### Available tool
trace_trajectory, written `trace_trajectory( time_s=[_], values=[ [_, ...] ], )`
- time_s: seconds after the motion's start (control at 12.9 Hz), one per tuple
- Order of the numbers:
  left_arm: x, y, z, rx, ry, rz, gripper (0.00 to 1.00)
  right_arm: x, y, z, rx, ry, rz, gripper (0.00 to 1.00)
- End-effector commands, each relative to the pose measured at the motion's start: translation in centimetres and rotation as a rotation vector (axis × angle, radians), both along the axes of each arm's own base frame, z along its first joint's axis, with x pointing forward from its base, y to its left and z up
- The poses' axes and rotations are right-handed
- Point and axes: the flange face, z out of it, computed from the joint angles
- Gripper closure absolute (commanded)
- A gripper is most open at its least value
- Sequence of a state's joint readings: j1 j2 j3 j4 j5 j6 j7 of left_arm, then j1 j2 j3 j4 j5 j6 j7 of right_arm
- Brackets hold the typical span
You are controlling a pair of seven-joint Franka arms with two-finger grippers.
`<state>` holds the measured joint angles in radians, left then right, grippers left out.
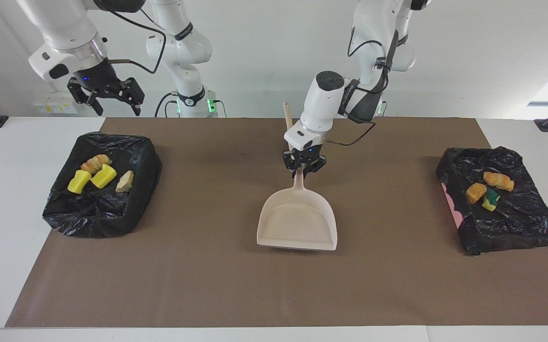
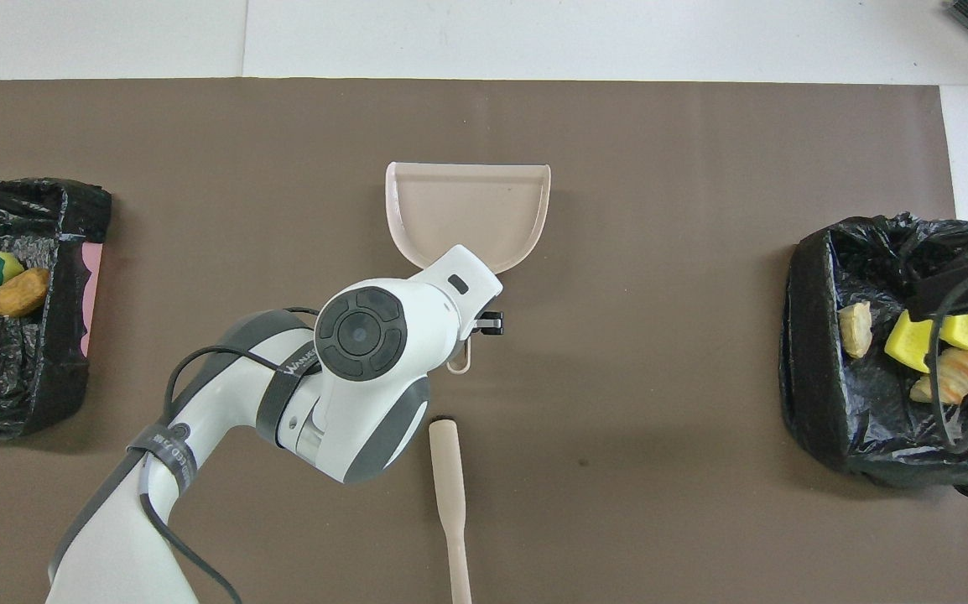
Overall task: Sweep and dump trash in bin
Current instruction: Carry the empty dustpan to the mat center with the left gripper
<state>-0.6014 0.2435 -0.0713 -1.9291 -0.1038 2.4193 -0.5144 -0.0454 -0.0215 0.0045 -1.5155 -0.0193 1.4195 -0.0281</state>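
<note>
The beige dustpan, now low over the mat's middle, will be released by my left gripper on the middle of the brown mat (image 2: pixel 506 257), just beyond the beige brush.
The beige dustpan (image 1: pixel 297 223) (image 2: pixel 467 210) sits low over the middle of the brown mat, its mouth facing away from the robots. My left gripper (image 1: pixel 304 172) (image 2: pixel 474 334) is shut on its handle. My right gripper (image 1: pixel 111 100) hangs open and holds nothing, over the mat's edge by the bin at the right arm's end. Trash lies in both bins. Yellow sponge chunks (image 1: pixel 103 175) and bread-like lumps (image 1: pixel 96 163) fill one bin. Orange lumps (image 1: pixel 498 180) and a green-yellow sponge (image 1: pixel 491 199) are in the other.
Two black-bagged bins stand on the mat, one (image 1: pixel 65 213) (image 2: pixel 819 394) at the right arm's end and one (image 1: pixel 521 228) (image 2: pixel 48 369) at the left arm's end. A beige brush (image 2: pixel 448 486) lies nearer the robots than the dustpan, largely hidden by the left arm in the facing view.
</note>
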Motion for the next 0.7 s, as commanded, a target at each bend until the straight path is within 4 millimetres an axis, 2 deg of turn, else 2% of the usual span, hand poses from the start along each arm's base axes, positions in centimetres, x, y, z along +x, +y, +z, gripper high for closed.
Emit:
trace_trajectory(
  time_s=[0.0, 0.08, 0.15, 0.39, 0.62],
  values=[
    [0.7, -2.3, -1.1, -0.025, 0.01, 0.041, 1.0, -0.3, 0.4, 0.3, 0.012, 0.005, 0.015, 0.0],
    [0.5, -5.3, -2.6, -0.028, 0.033, 0.061, 1.0, -0.3, 0.5, 0.3, 0.012, 0.005, 0.02, 0.0],
    [1.0, -5.7, -2.4, -0.023, 0.033, 0.059, 1.0, -0.3, 0.5, 0.4, 0.012, 0.003, 0.018, 0.0],
    [0.3, -5.9, -2.7, 0.001, 0.058, 0.044, 1.0, -0.3, 0.5, 0.3, 0.012, 0.005, 0.018, 0.0],
    [-0.3, -5.7, -3.8, 0.018, 0.076, 0.041, 1.0, -0.3, 0.5, 0.3, 0.012, 0.005, 0.018, 0.0]
  ],
)
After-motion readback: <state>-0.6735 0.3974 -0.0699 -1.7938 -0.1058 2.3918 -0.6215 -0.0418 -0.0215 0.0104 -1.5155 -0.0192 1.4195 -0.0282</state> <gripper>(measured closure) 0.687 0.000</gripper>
